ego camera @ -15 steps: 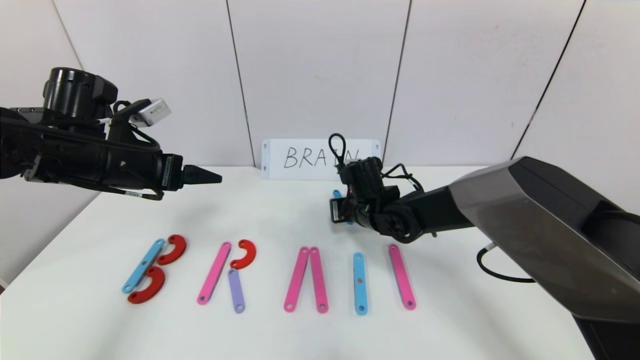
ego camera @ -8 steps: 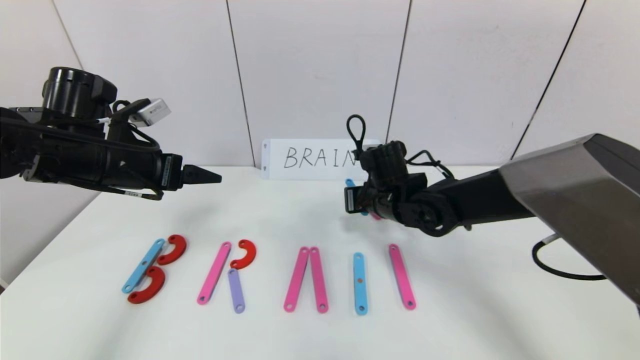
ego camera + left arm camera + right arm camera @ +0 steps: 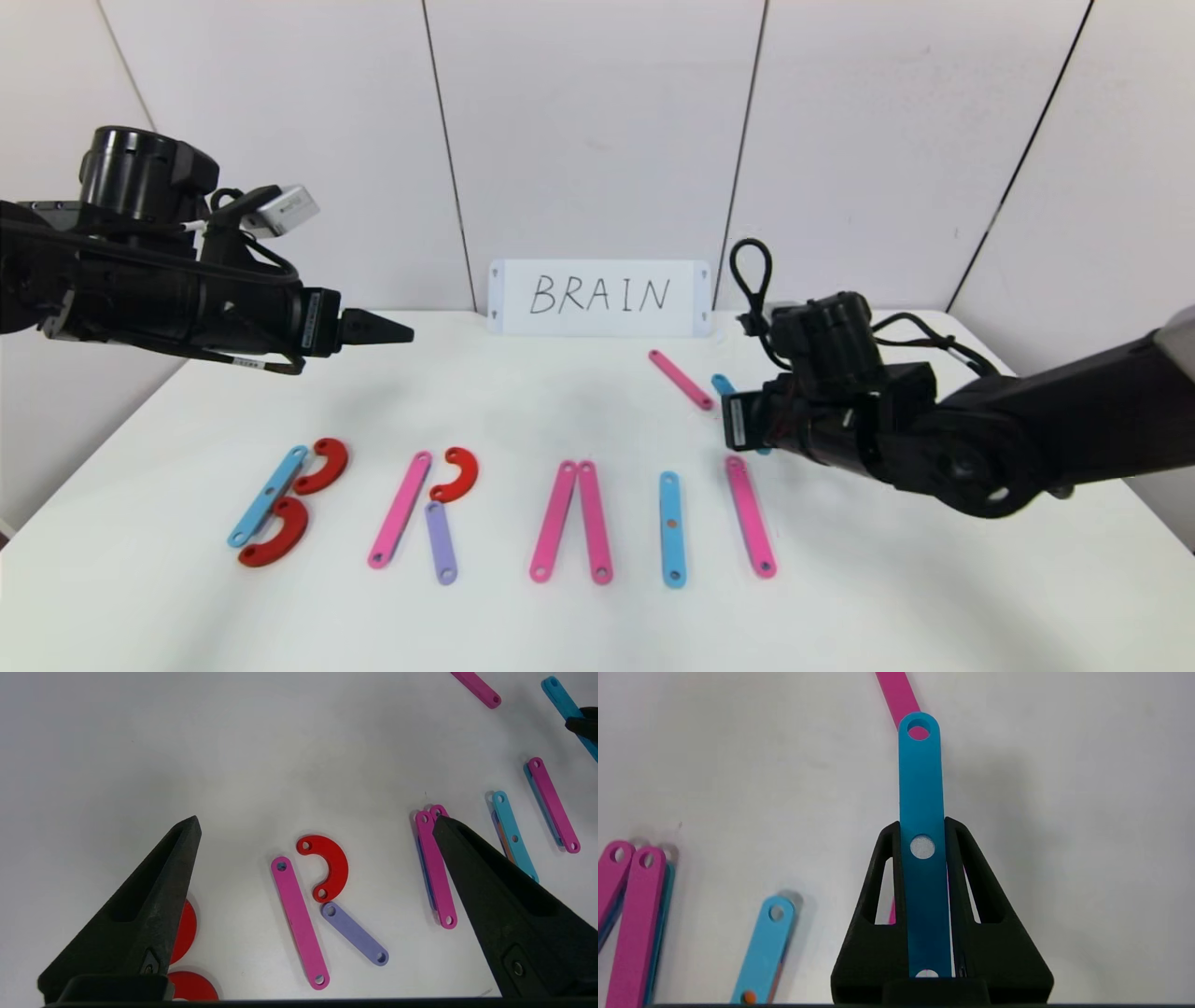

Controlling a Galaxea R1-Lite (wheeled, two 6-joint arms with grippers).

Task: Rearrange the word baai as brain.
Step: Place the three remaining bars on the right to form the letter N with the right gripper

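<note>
The robot's right gripper needs to release the blue bar close beside the row's end pink bar (image 3: 786, 503), away from the light-blue bar. The blue bar hangs above that pink bar's far end.
The letters lie in a row on the white table (image 3: 560, 411). A light-blue bar (image 3: 268, 495) with two red curved pieces (image 3: 323, 465) makes B. A pink bar (image 3: 400, 510), a red curve (image 3: 457, 473) and a lilac bar (image 3: 441, 541) make R. Two pink bars (image 3: 572, 521) lean together. Then come a light-blue bar (image 3: 672, 528) and a pink bar (image 3: 750, 515). My right gripper (image 3: 742, 422) is shut on another blue bar (image 3: 922, 812), held above the far end of that pink bar. My left gripper (image 3: 392, 329) is open and empty, high at the left, over the R (image 3: 332, 863).
A white card handwritten BRAIN (image 3: 600, 297) stands against the back wall. A loose pink bar (image 3: 681, 379) lies in front of it, just left of the right gripper. The table's right edge runs under the right arm.
My right arm has swung right and toward the front with the blue bar, from in front of the card to the rightmost pink bar. The loose pink bar is now uncovered. The left arm is still.
</note>
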